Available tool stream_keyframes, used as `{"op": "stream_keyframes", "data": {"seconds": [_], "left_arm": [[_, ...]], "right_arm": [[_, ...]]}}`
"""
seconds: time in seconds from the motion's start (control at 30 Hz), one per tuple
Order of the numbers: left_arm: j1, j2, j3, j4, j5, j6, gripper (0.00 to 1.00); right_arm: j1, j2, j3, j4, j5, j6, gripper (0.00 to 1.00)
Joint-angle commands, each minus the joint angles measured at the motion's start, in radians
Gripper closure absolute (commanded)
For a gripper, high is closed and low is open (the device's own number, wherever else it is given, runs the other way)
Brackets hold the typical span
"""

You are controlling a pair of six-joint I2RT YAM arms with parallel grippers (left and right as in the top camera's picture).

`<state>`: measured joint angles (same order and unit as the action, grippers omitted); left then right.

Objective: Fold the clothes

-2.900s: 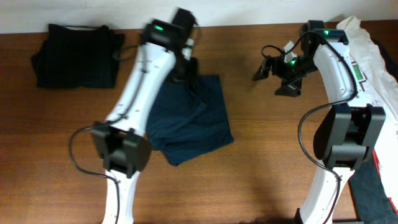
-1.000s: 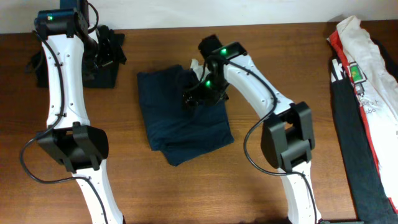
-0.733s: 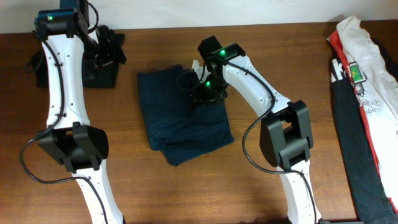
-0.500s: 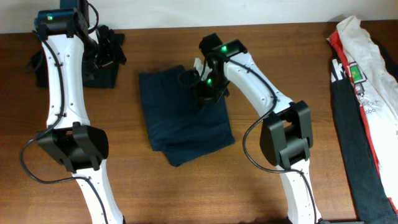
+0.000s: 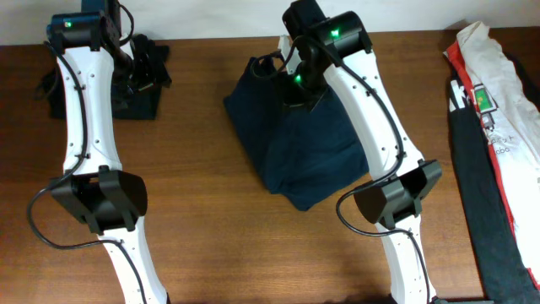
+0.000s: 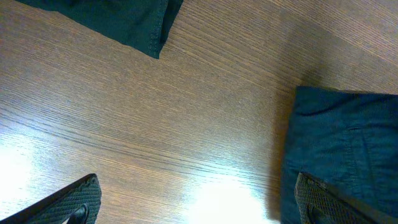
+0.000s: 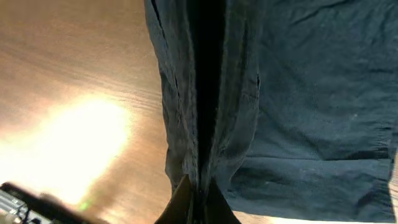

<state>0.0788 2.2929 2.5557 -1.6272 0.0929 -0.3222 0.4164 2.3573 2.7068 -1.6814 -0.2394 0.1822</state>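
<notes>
My right gripper has a spot to let go of the fold. It will release it over the shorts' edge [image 5: 385, 135] nearest the white-and-red printed shirt.
The navy-blue shorts [image 5: 308, 152] lie bunched in the middle of the table, their top edge pulled up into a ridge. My right gripper [image 5: 295, 82] is shut on that ridge; in the right wrist view the fold of the shorts [image 7: 205, 93] runs straight into the closed right gripper [image 7: 198, 205]. My left gripper [image 5: 142, 74] hovers open at the far left over a folded black piece [image 5: 101, 93]. In the left wrist view the left gripper [image 6: 199, 202] holds nothing, with dark cloth [image 6: 348, 143] under its right finger.
A white-and-red printed shirt [image 5: 494, 93] and a black piece [image 5: 468, 194] lie along the right edge of the table [image 5: 211, 253]. More dark cloth [image 6: 124, 18] shows at the top of the left wrist view.
My right gripper has shut on the shorts and pulled them up and to the right, toward the far edge. The left arm has moved across to the far left.
</notes>
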Motion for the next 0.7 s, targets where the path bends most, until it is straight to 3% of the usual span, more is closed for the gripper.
{"op": "stream_keyframes", "data": {"seconds": [0.0,0.23,0.37,0.43,0.67], "left_arm": [[0.001,-0.028,0.013,-0.001,-0.011,0.001,0.01],[0.001,-0.028,0.013,0.002,-0.011,0.001,0.01],[0.001,-0.028,0.013,-0.007,-0.011,0.002,0.01],[0.001,-0.028,0.013,-0.009,-0.011,0.001,0.01],[0.001,-0.028,0.013,-0.009,-0.011,0.002,0.01]], "right_arm": [[0.019,-0.080,0.087,-0.015,0.068,0.011,0.96],[0.123,-0.144,0.161,-0.017,0.080,0.019,0.96],[0.145,-0.185,0.161,-0.017,0.244,0.071,0.96],[0.137,-0.223,0.161,-0.018,0.397,0.115,0.96],[0.009,-0.235,0.047,-0.018,0.319,0.150,0.96]]}}
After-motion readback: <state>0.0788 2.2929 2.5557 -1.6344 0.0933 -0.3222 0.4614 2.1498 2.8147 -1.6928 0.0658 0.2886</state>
